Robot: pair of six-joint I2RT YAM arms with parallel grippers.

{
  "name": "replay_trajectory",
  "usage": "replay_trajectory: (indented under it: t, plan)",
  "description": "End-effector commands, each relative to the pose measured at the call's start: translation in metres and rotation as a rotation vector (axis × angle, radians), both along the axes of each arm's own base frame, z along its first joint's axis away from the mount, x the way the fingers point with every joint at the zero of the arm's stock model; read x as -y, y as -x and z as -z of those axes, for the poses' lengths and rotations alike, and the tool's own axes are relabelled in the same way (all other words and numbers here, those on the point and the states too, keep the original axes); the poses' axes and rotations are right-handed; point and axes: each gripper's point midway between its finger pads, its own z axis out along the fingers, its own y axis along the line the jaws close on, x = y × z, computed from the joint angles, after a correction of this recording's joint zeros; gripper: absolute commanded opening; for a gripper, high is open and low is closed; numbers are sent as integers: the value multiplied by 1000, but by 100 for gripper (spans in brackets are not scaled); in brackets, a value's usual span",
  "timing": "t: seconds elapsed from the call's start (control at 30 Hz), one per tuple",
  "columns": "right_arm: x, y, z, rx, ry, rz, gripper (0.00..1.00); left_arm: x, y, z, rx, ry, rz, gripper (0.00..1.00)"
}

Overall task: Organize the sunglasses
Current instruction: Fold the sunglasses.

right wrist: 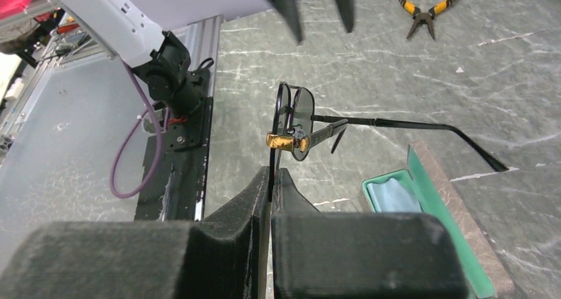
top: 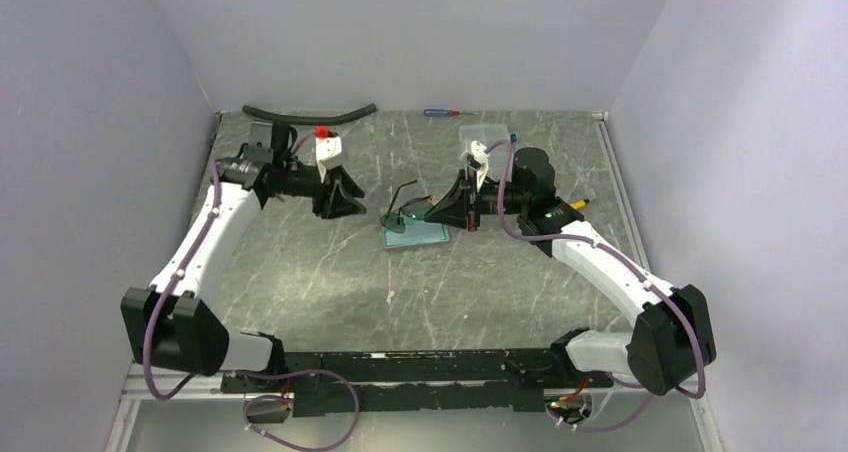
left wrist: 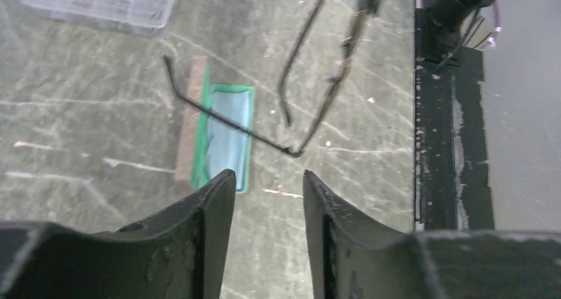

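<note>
Next, I let go of the sunglasses with my right gripper on the blue cloth inside the open brown case (top: 422, 229). The sunglasses now hang above the table.
The sunglasses (top: 408, 212) are thin, dark and wire-framed, with greyish lenses (right wrist: 302, 114). They hang above the table, with one slim arm (left wrist: 225, 118) stretched out over the open brown case (top: 420, 236). The case has a teal lining and a blue cloth (right wrist: 393, 196). My right gripper (right wrist: 272, 173) is shut on the rim of the frame and holds it just right of the case (right wrist: 456, 206). My left gripper (left wrist: 268, 180) is open and empty. It points at the glasses from the left (top: 350, 204), apart from them.
A clear plastic box (top: 484, 134) lies behind the right gripper and also shows in the left wrist view (left wrist: 99, 1). A screwdriver (top: 440, 113) and a black hose (top: 310, 117) lie at the back edge. Yellow-handled pliers (right wrist: 427, 11) lie on the table. The black base rail (top: 400, 367) runs along the near edge.
</note>
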Motion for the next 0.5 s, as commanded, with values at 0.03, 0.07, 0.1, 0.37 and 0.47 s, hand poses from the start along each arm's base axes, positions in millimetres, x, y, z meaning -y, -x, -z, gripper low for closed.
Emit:
replay_trajectory:
  t: [0.03,0.07,0.1,0.37,0.47]
  plan:
    - [-4,13,-38,150,-60,-63,0,-6,-39,20,-159,31,-121,43]
    - [-7,16,-41,160,-69,-80,0,-5,-46,28,-168,26,-143,43]
    - [-10,20,-44,162,-77,-98,0,-4,-50,35,-166,16,-156,42]
    - [-28,30,-46,151,-116,-160,0,36,-43,43,-100,-4,-64,42]
    - [-31,25,-42,133,-114,-152,0,50,-29,33,-68,15,1,43]
